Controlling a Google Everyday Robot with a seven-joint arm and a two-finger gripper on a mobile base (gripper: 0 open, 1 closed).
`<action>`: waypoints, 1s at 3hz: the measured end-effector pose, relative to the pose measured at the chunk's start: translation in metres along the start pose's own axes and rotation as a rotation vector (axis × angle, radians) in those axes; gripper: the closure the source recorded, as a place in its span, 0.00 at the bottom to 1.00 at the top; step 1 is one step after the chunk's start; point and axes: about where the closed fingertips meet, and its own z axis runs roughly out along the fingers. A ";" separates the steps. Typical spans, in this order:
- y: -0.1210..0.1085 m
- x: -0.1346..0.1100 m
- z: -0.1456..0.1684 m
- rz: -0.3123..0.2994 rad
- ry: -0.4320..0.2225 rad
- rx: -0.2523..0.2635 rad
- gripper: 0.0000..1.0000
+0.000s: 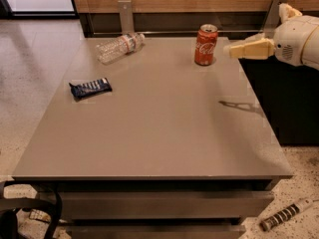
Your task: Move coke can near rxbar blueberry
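The coke can's middle [205,49] is well below its top rim. My gripper goes there next and closes on it.
The coke can [206,45] stands upright near the back right of the grey table [164,133]. The rxbar blueberry [90,88] lies flat on the table's left side, well apart from the can. My gripper [232,49] reaches in from the right edge of the view, held above the table at about the can's height. It points left at the can, a short gap to the can's right, and holds nothing.
A clear plastic water bottle [119,46] lies on its side at the back left of the table. A wooden wall with metal posts [125,14] runs behind the table. The table's right edge is under my arm. A striped object [281,216] lies on the floor.
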 end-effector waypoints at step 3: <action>-0.026 0.046 0.100 0.222 -0.051 -0.065 0.00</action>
